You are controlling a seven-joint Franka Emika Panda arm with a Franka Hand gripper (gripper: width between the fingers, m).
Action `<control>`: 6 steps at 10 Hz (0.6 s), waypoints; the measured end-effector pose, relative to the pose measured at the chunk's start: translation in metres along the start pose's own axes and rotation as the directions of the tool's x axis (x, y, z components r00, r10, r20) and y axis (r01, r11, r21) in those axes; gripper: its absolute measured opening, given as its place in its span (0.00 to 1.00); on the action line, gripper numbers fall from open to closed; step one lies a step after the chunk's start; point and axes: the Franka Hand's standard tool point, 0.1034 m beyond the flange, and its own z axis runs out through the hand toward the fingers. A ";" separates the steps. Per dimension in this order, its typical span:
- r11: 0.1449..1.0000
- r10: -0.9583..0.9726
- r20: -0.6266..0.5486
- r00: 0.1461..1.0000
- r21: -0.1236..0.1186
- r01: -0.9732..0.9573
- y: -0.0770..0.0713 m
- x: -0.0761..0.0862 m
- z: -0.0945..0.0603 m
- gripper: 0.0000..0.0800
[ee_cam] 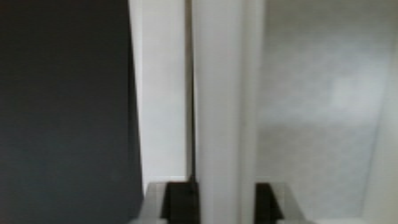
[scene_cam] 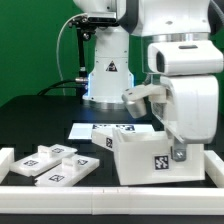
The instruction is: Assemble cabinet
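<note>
The white box body is going onto the black table. My gripper will release it there, snug [scene_cam: 184, 166] against the white rail along the front edge.
The cabinet's white box body [scene_cam: 140, 162] is held at the front of the black table, with a square tag on its near face. My gripper [scene_cam: 178, 150] holds the body's near wall at the exterior view's right. In the wrist view that white wall [ee_cam: 222, 100] runs straight between my two dark fingertips [ee_cam: 178, 205], which sit tight against both of its sides. My gripper [ee_cam: 222, 205] is shut on this wall. Smaller white tagged cabinet pieces [scene_cam: 55, 165] lie flat at the exterior view's left.
The marker board [scene_cam: 100, 130] lies flat behind the box body. A white rail [scene_cam: 90, 197] borders the table's front edge, with a white block [scene_cam: 5, 158] at the exterior view's far left. The robot base [scene_cam: 108, 75] stands at the back.
</note>
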 end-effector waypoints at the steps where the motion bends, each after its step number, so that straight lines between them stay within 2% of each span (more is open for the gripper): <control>1: 1.000 0.001 -0.002 1.000 0.004 -0.001 -0.002 0.001 0.006 0.11; 5: 1.000 0.006 -0.002 1.000 0.007 -0.006 -0.003 -0.002 0.007 0.11; 6: 1.000 0.016 -0.007 1.000 0.000 -0.016 -0.002 0.003 0.009 0.11</control>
